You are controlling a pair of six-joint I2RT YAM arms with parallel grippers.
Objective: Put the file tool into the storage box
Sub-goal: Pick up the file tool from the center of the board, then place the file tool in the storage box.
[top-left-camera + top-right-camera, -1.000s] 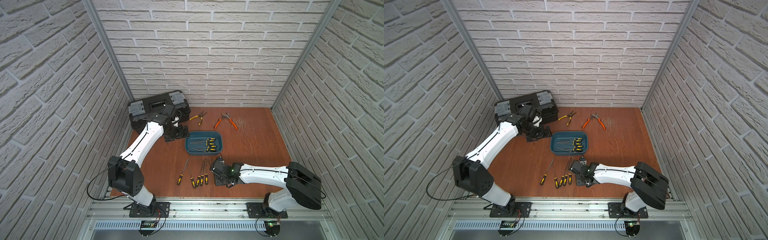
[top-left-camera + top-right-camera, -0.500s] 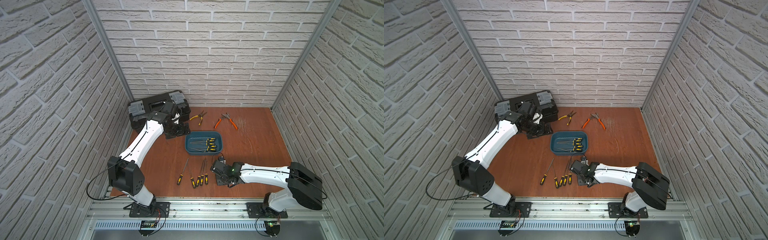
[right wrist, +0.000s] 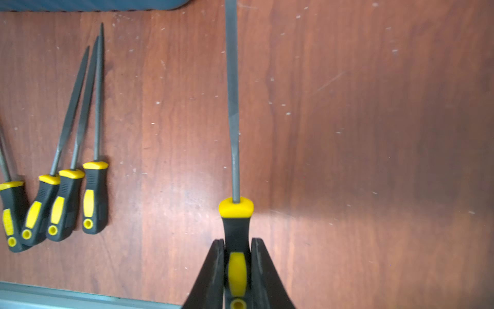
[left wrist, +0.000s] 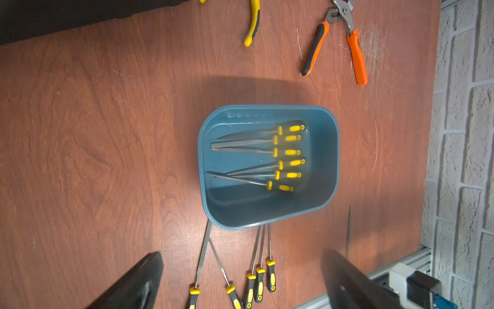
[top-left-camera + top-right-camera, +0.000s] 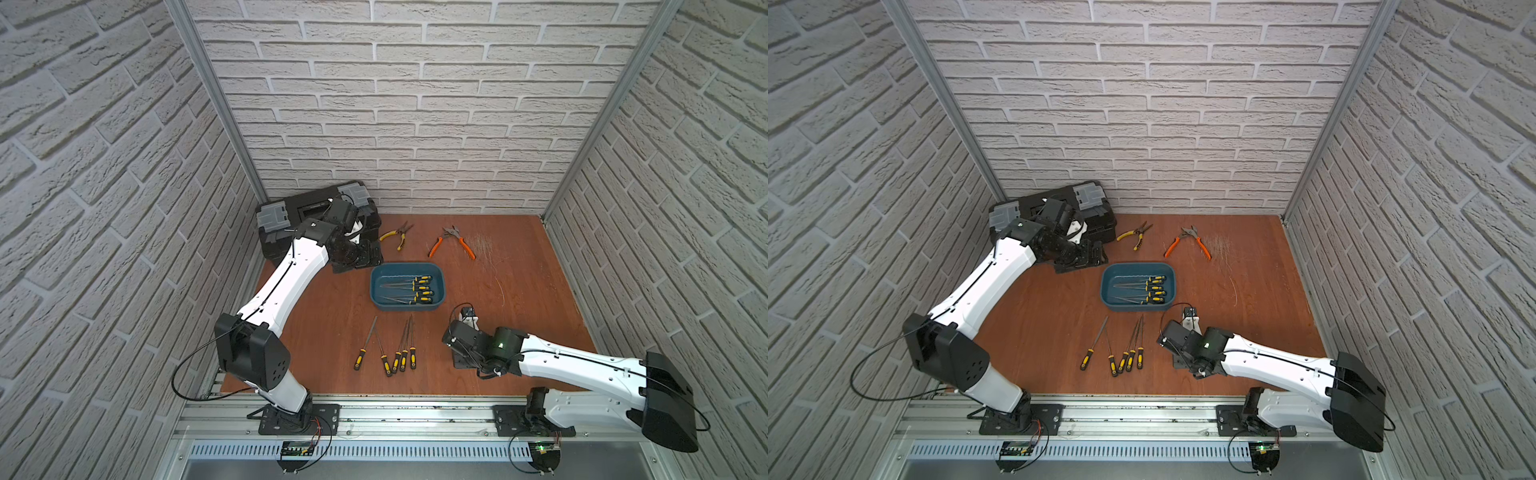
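Observation:
My right gripper needs to put the file tool down on the frontmost files inside the teal storage box (image 5: 413, 296).
My right gripper (image 3: 236, 242) is shut on the black-and-yellow handle of a file tool (image 3: 232, 107). The file's grey blade points toward the storage box (image 3: 93, 4), whose edge shows in the right wrist view. In both top views the right arm hides this file, and the gripper (image 5: 461, 361) sits low at the front right of the box. The storage box (image 5: 372, 286) (image 5: 1105, 286) is a teal tub holding several files (image 4: 283, 152). My left gripper (image 4: 240, 281) is open and holds nothing. It hovers behind the box's left end (image 5: 359, 257).
Several loose files (image 5: 399, 349) (image 3: 80, 187) lie side by side in front of the box. A black toolbox (image 5: 291, 220) stands at the back left. Yellow pliers (image 5: 397, 237) and orange pliers (image 5: 453, 241) lie behind the box. An aluminium rail (image 5: 415, 411) runs along the table's front.
The right gripper has closed on the file's handle. The left wrist has drawn back a little toward the toolbox.

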